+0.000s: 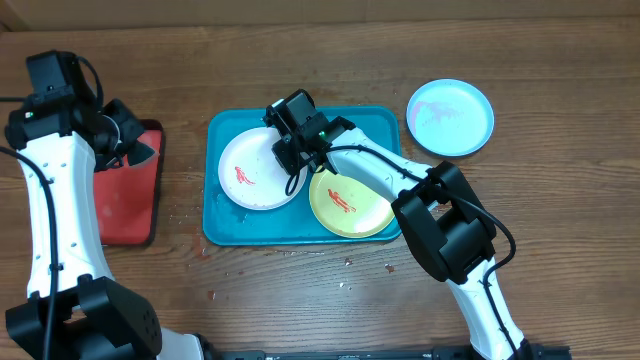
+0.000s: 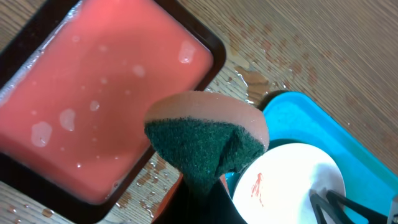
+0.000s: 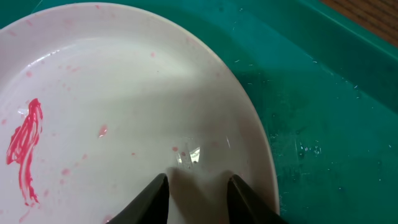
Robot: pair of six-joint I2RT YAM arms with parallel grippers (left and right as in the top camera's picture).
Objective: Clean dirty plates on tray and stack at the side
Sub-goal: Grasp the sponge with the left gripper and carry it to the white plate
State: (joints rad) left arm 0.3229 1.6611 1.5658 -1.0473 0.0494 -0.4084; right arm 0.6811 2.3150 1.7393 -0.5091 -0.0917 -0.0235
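Observation:
My right gripper should straddle and pinch the plate's rim (image 3: pixel 271 177) before the sponge wipes the red smear, because both of its fingers are inside the white plate's rim now.
On the teal tray (image 1: pixel 225 228) lie a white plate (image 1: pixel 255 170) and a yellow-green plate (image 1: pixel 350 205), each with a red smear. A light blue plate (image 1: pixel 450 117) sits on the table beyond the tray's right corner. My right gripper (image 1: pixel 290 155) hovers over the white plate's right edge. In the right wrist view this gripper (image 3: pixel 198 186) stands open above the white plate (image 3: pixel 112 93), holding nothing. My left gripper (image 1: pixel 130 140) is shut on a green-faced sponge (image 2: pixel 208 140), above the table between the red tray and the teal tray (image 2: pixel 298 109).
A red, dark-rimmed tray (image 1: pixel 125 195) with wet pink liquid (image 2: pixel 93 93) lies at the left. Water drops and small crumbs dot the wooden table around both trays. The right arm stretches across the yellow-green plate's upper edge.

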